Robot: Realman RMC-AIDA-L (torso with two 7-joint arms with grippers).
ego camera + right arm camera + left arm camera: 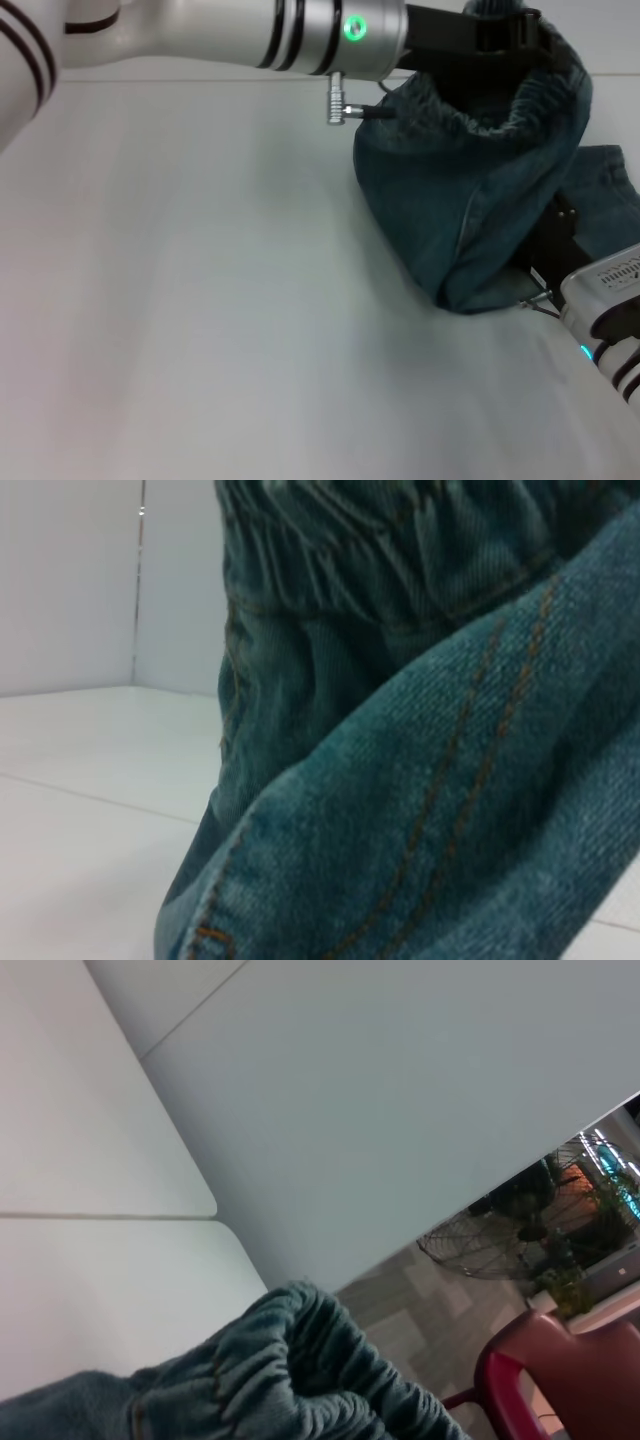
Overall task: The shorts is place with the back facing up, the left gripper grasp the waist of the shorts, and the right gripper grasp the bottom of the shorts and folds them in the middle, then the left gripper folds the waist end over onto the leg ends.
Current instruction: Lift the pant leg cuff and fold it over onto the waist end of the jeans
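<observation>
My left gripper should release the waist at the far edge of the flat part of the shorts (606, 150).
The blue-green denim shorts (470, 200) are lifted into a bulging fold at the right of the white table (200, 300). Their ruffled elastic waist (490, 115) is held up at the top right by my left gripper (505, 35), which is shut on it; the arm reaches across from the upper left, green ring lit. The same gathered band (300, 1370) fills the close part of the left wrist view. My right gripper (556, 245) is low at the right, its black fingers tucked against the denim and partly hidden. The right wrist view is filled by denim (450, 780) and waistband (340, 540). The leg hems are hidden.
A flat part of the shorts (605, 195) lies on the table behind the raised fold. Beyond the table's edge, the left wrist view shows a floor fan (490, 1240) and a red chair (570, 1370). Bare tabletop spreads across the left and front.
</observation>
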